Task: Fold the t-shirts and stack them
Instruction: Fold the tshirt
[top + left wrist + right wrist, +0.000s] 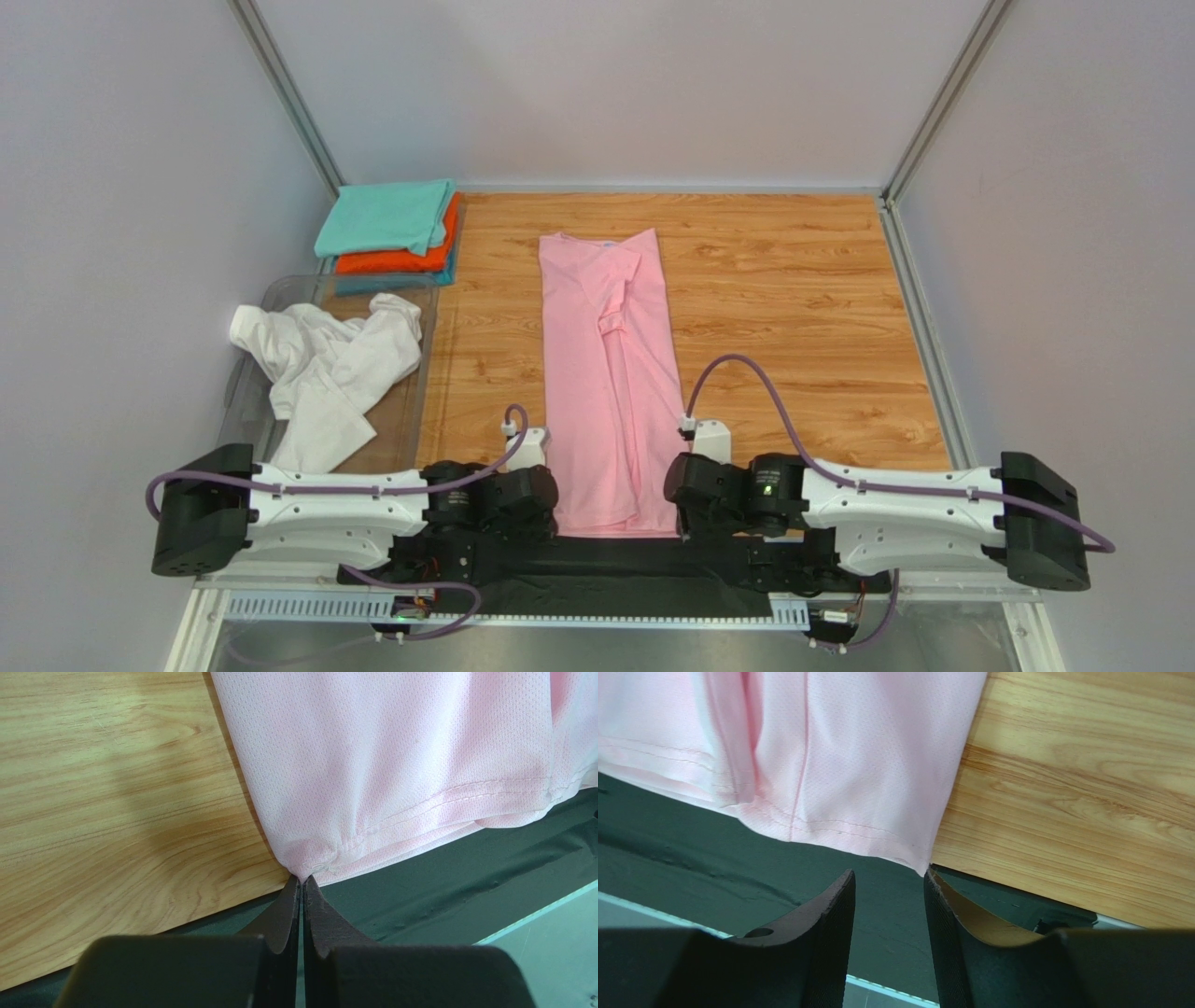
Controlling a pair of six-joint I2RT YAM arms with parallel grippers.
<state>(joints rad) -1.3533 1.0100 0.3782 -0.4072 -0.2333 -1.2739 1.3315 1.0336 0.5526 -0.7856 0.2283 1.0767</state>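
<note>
I need to reach over with my right gripper and pinch that corner point(918, 859) before the fold, as the t-shirt's loose hem corner lies just past that gripper's open fingers.
The light pink t-shirt point(606, 371) lies on the wooden table as a long narrow strip, hem toward me. My left gripper point(302, 879) is shut on the hem's near left corner, and the cloth point(421, 749) bunches at its tips. My right gripper point(889, 875) is open at the near right corner point(917, 862), with nothing between its fingers; the corner lies just past the right fingertip. A crumpled white t-shirt point(334, 367) lies at the left. Teal, orange and blue folded t-shirts point(390, 228) are stacked at the back left.
The white shirt rests in a clear plastic bin point(247, 409) along the left side. A dark green mat point(631, 557) covers the near edge under the hem. White walls and metal rails enclose the table point(800, 308).
</note>
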